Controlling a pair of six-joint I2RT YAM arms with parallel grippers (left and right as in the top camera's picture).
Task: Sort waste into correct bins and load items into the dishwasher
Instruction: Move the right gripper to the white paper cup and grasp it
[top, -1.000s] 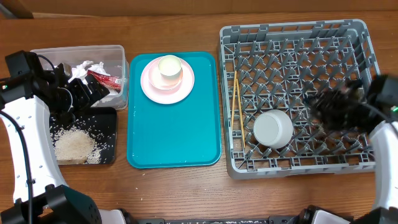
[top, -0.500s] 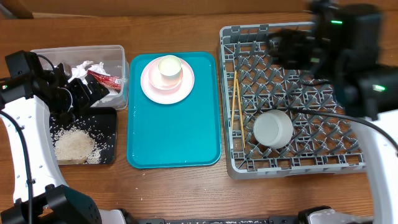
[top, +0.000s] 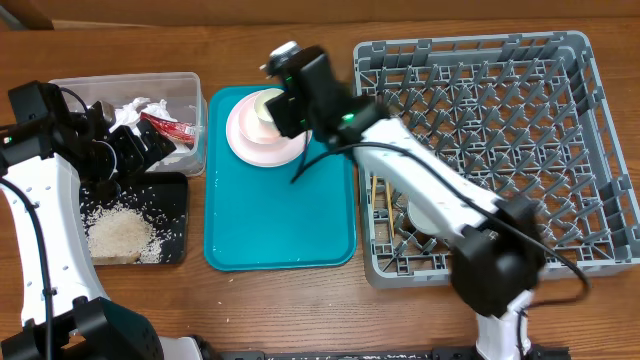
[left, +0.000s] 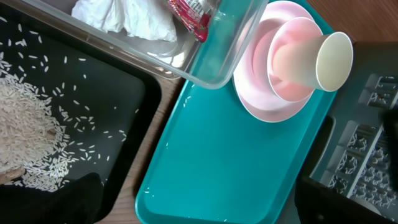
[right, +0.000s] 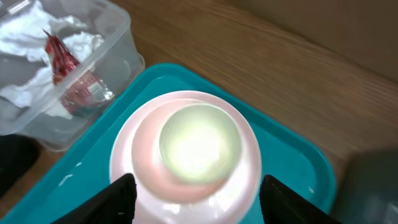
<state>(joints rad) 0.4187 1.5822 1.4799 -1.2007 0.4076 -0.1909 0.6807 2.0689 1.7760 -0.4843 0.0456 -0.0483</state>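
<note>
Next, the right gripper leaves the pink bowl behind and grasps the white cup's rim (top: 259, 113) (right: 164, 162), with one finger inside the cup.
The white cup (right: 199, 142) sits in the pink bowl (right: 149, 180) on the pink plate (top: 245, 145), at the far end of the teal tray (top: 280, 215). My right gripper (right: 199, 194) hovers open over this stack, one finger on each side, holding nothing. My left gripper (left: 202, 190) hangs wide open and empty, over the edge between the clear tub (top: 185, 90) and the black tray (top: 170, 200). Napkins (left: 124, 15) and the red packet (left: 189, 15) lie in the tub. Rice (top: 120, 235) lies on the black tray. Chopsticks (top: 377, 190) lie in the dishwasher (top: 520, 100).
My right arm (top: 430, 185) stretches diagonally from the dishwasher's near edge to the teal tray and hides most of the white bowl (top: 416, 218). A few rice grains lie near the teal tray's left rim. Bare wooden table (top: 280, 300) runs along the front.
My right arm has swung from above the dishwasher across to the stack on the teal tray, and its jaws have spread wider. The left arm has stayed still.
</note>
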